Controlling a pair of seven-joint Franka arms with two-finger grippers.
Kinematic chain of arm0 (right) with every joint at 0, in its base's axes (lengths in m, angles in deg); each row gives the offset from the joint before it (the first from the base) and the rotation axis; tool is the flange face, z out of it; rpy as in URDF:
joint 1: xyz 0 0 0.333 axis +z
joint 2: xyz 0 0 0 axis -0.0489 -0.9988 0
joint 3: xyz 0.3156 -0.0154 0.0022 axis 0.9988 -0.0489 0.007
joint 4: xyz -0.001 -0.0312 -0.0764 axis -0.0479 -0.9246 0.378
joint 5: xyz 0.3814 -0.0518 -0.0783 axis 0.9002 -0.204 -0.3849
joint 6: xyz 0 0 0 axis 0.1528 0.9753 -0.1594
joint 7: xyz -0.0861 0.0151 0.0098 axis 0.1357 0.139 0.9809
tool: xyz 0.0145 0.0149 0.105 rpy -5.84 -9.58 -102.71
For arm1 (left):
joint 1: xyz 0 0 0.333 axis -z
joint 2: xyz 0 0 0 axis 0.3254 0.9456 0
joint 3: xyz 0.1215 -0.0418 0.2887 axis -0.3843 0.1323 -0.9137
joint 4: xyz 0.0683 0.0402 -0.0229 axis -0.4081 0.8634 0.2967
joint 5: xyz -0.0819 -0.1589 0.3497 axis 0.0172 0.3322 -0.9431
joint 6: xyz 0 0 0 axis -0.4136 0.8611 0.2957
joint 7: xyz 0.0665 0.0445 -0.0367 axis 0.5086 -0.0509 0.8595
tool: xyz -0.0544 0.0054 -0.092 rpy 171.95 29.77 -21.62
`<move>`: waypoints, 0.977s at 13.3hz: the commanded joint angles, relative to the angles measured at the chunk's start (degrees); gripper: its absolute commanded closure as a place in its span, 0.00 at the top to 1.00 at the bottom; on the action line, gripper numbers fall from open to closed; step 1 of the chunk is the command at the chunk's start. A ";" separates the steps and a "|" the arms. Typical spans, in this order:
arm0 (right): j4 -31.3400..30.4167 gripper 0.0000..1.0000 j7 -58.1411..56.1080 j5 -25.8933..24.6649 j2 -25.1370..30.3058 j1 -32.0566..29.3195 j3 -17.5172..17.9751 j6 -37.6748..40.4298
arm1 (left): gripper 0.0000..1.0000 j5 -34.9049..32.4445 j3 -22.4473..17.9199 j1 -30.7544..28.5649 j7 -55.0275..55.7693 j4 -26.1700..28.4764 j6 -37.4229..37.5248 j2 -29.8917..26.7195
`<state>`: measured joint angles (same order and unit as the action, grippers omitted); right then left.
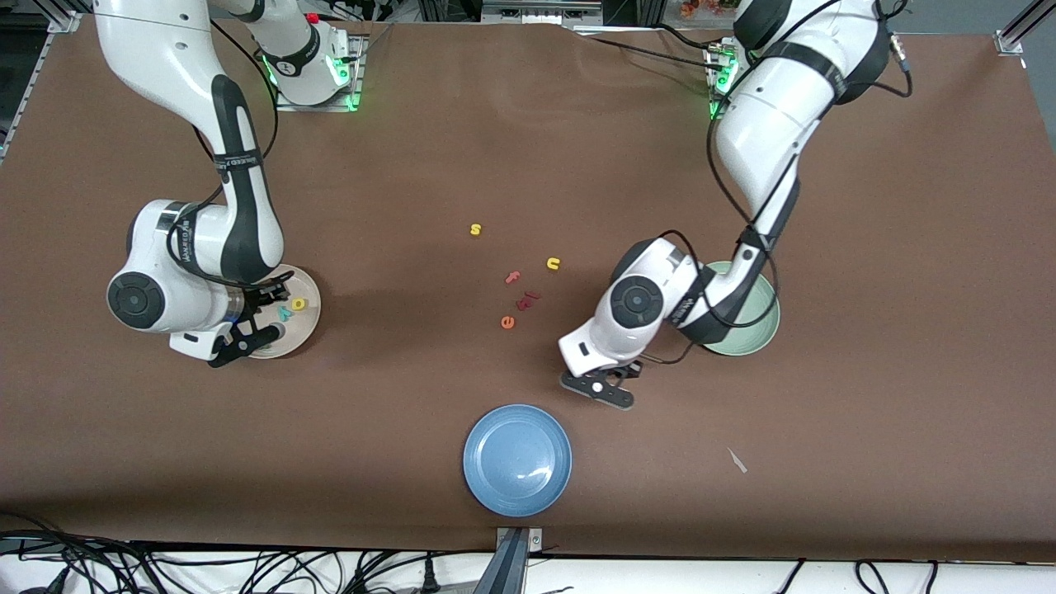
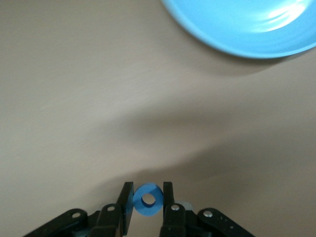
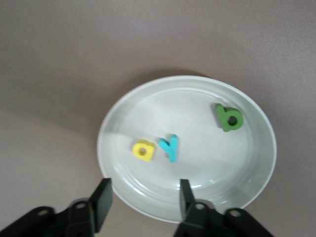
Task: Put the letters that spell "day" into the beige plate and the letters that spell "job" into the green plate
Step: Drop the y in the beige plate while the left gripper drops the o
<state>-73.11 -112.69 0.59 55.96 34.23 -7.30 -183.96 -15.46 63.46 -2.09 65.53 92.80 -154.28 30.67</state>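
Observation:
Next, I let go of the blue o, now low over bare table between the plates, with my left gripper near the middle of the green plate [image 1: 723,298], well away from the blue plate.
The beige plate [image 1: 309,328] lies at the right arm's end of the table. In it are a yellow a [image 3: 143,150], a teal y [image 3: 171,147] and a green letter [image 3: 229,118], on the plate's floor [image 3: 187,98]. My right gripper [image 3: 143,197] hangs open over the plate's rim, nothing between its fingers; from the front it [image 1: 262,318] covers part of the plate. My left gripper [image 2: 148,197] is shut on the blue ring o [image 2: 148,200], low over bare table [image 1: 609,386] between the blue plate and the green plate [image 1: 755,334]. The left arm hides much of the green plate.
A blue plate [image 1: 517,459] sits near the front edge [image 2: 237,24]. Loose letters lie mid-table: yellow s [image 1: 475,229], yellow u [image 1: 553,263], pink f [image 1: 513,277], two reddish pieces [image 1: 528,299] and an orange e [image 1: 507,322]. A paper scrap [image 1: 737,460] lies toward the left arm's end.

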 commanded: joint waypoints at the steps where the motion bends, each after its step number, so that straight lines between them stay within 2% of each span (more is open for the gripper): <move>1: 3.53 1.00 10.25 0.91 0.24 2.67 -0.02 5.05 | 0.00 -1.77 0.82 -4.22 -1.12 6.97 7.17 -7.26; 6: 6.88 1.00 23.81 0.12 0.59 8.38 -0.63 10.68 | 0.00 -1.77 2.04 -11.97 -6.57 27.80 6.82 -22.46; 9: 7.58 1.00 30.29 -0.84 0.76 11.90 -1.17 11.92 | 0.02 -1.86 2.05 -15.74 -7.71 36.33 4.73 -26.61; 11: 5.93 1.00 33.66 -4.17 5.49 11.73 1.11 11.83 | 0.03 -1.86 2.05 -18.38 -10.08 42.65 -2.45 -27.31; 13: 4.51 1.00 33.67 -9.60 10.06 9.29 5.58 12.27 | 0.20 -1.86 2.05 -19.28 -10.53 47.85 -6.96 -28.02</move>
<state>-65.96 -80.70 -4.08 59.52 45.80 -5.89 -172.92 -15.47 64.65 -19.73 56.21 133.39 -156.61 5.55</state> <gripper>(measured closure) 0.000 0.749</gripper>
